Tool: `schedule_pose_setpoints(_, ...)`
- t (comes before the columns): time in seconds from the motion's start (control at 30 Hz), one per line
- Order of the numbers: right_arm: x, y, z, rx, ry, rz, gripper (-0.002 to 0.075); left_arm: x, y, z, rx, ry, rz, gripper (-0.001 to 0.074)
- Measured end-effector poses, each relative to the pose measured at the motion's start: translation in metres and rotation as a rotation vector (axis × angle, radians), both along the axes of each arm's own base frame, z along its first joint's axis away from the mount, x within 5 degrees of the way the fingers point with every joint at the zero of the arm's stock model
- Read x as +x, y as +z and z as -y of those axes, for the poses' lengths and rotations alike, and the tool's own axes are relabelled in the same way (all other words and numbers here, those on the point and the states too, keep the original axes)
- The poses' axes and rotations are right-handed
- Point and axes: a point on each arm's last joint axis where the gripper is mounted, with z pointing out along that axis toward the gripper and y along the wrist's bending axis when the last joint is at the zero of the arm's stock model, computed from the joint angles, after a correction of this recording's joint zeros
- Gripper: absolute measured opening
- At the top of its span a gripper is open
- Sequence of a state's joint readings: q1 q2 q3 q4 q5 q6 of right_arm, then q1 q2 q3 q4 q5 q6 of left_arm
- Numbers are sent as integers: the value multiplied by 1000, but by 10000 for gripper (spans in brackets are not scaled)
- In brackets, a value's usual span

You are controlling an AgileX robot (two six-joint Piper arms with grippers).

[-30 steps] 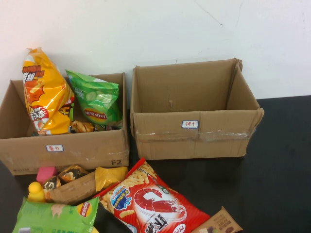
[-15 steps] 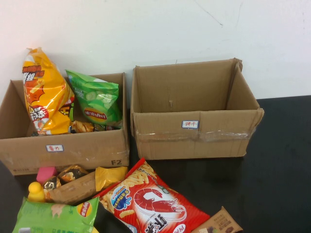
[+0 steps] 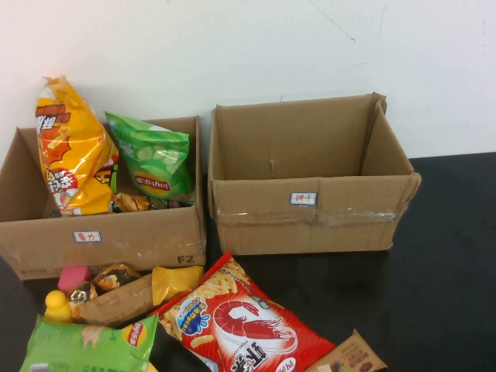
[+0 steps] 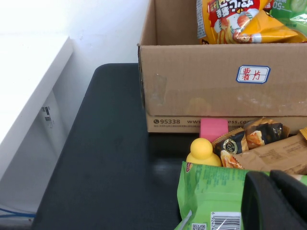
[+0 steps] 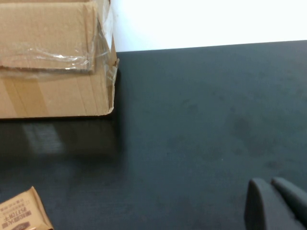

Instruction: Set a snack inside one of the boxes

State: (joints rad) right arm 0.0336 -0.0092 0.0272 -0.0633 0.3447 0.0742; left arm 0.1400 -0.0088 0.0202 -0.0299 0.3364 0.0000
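Observation:
Next, I close my left gripper on the far edge of the green bag (image 3: pixel 108 326) that lies on the table, beside the brown packet.
Two open cardboard boxes stand at the back. The left box (image 3: pixel 108 236) holds an orange chip bag (image 3: pixel 71 147) and a green chip bag (image 3: pixel 153 157). The right box (image 3: pixel 310 217) looks empty. Loose snacks lie in front: a red shrimp-cracker bag (image 3: pixel 244 322), a green bag (image 3: pixel 85 347), a brown packet (image 3: pixel 116 298) and a small brown packet (image 3: pixel 349 358). Neither gripper shows in the high view. My left gripper (image 4: pixel 273 191) is shut and empty above the green bag (image 4: pixel 211 196). My right gripper (image 5: pixel 271 189) is shut and empty over bare table, right of the right box (image 5: pixel 53 57).
A yellow duck-shaped toy (image 3: pixel 56 304) and a pink block (image 3: pixel 74 277) lie by the left box's front. The dark table (image 3: pixel 434 294) has free room at the right. A white wall stands behind the boxes. The table's left edge shows in the left wrist view (image 4: pixel 72 143).

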Motion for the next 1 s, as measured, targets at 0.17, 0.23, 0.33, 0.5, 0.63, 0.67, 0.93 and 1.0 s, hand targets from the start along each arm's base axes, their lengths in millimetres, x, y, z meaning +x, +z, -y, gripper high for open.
schedule_pose_setpoints(0.17,0,0,0,0,0,0,-1,0,0,0,0,0,0,-2)
schedule_pose_setpoints(0.23,0,0,0,0,0,0,-1,0,0,0,0,0,0,-2)
schedule_pose_setpoints(0.33,0,0,0,0,0,0,-1,0,0,0,0,0,0,-2)
schedule_pose_setpoints(0.5,0,0,0,0,0,0,-1,0,0,0,0,0,0,-2)
schedule_pose_setpoints(0.63,0,0,0,0,0,0,-1,0,1,2,-96,6,18,-2)
schedule_pose_setpoints(0.67,0,0,0,0,0,0,-1,1,1,4,-215,14,37,-2)
schedule_pose_setpoints(0.93,0,0,0,0,0,0,-1,4,14,15,-1070,68,206,-2)
schedule_pose_setpoints(1.0,0,0,0,0,0,0,-1,4,16,16,-1123,69,221,-2)
